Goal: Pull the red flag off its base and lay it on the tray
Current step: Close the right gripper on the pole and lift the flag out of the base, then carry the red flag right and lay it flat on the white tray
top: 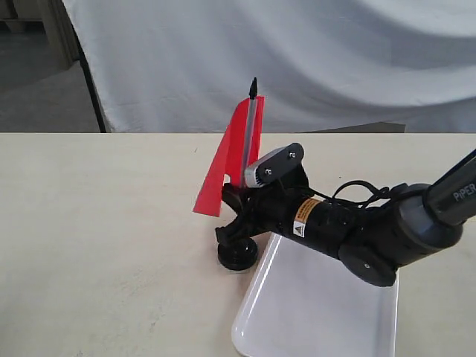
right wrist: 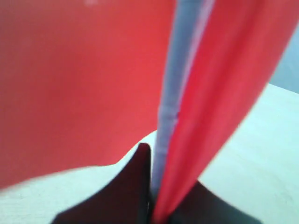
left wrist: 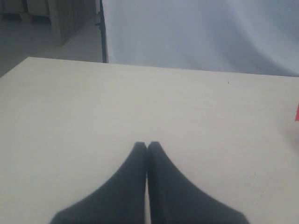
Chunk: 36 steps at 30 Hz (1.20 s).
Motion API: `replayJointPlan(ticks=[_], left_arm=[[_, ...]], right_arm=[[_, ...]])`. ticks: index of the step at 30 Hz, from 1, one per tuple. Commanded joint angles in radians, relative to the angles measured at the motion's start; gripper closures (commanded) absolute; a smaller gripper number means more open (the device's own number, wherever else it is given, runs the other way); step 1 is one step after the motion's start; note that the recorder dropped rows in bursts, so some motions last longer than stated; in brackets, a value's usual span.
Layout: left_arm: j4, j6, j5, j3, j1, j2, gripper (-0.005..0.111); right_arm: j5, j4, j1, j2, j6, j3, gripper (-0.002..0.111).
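My right gripper is holding the red flag, which stands upright near the table's middle. It will release the flag on the white tray's half (top: pixel 306 282) that is nearest to the round black base.
The red flag (top: pixel 226 161) stands upright near the table's middle, its pole's black tip (top: pixel 253 87) pointing up. My right gripper (top: pixel 236 214) is shut on the pole low down, just above the round black base (top: pixel 237 255). The gripper hides whether the pole still sits in the base. In the right wrist view the silver pole (right wrist: pixel 169 109) and a fold of red cloth (right wrist: pixel 70 79) are pinched in the right gripper (right wrist: pixel 154 189). The white tray (top: pixel 320 316) lies right beside the base, under my right arm. My left gripper (left wrist: pixel 147 145) is shut and empty over bare table.
A white cloth backdrop (top: pixel 297 52) hangs behind the table's far edge. A sliver of the red flag (left wrist: pixel 297 112) shows at the edge of the left wrist view. The right arm's cable (top: pixel 361 190) loops above the tray.
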Motion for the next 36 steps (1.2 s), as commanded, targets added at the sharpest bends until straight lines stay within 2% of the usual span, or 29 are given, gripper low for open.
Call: replayJointPlan(ticks=[1, 6, 11, 15, 19, 23, 29, 36], left_arm=[[0.000, 0.001, 0.000, 0.004, -0.004, -0.002, 0.107], [0.000, 0.001, 0.000, 0.004, -0.004, -0.002, 0.107], [0.000, 0.001, 0.000, 0.004, -0.004, -0.002, 0.107], [0.000, 0.001, 0.000, 0.004, -0.004, -0.002, 0.107], [0.000, 0.001, 0.000, 0.004, -0.004, -0.002, 0.107], [0.000, 0.001, 0.000, 0.004, -0.004, -0.002, 0.107], [0.000, 0.001, 0.000, 0.004, -0.004, -0.002, 0.107], [0.000, 0.001, 0.000, 0.004, -0.004, -0.002, 0.107]], right_arm=[[0.026, -0.007, -0.007, -0.062, 0.014, -0.003, 0.109], [0.116, -0.017, -0.009, -0.241, 0.001, 0.021, 0.109], [0.395, -0.010, -0.014, -0.463, -0.120, 0.019, 0.109], [0.730, -0.015, -0.056, -0.593, -0.259, 0.019, 0.109], [1.160, -0.089, -0.091, -0.669, -0.587, 0.019, 0.109], [1.450, -0.215, -0.092, -0.656, -0.759, 0.022, 0.109], [1.429, -0.469, -0.017, -0.567, -0.951, 0.066, 0.109], [1.429, -0.742, 0.065, -0.333, -0.969, 0.066, 0.109]])
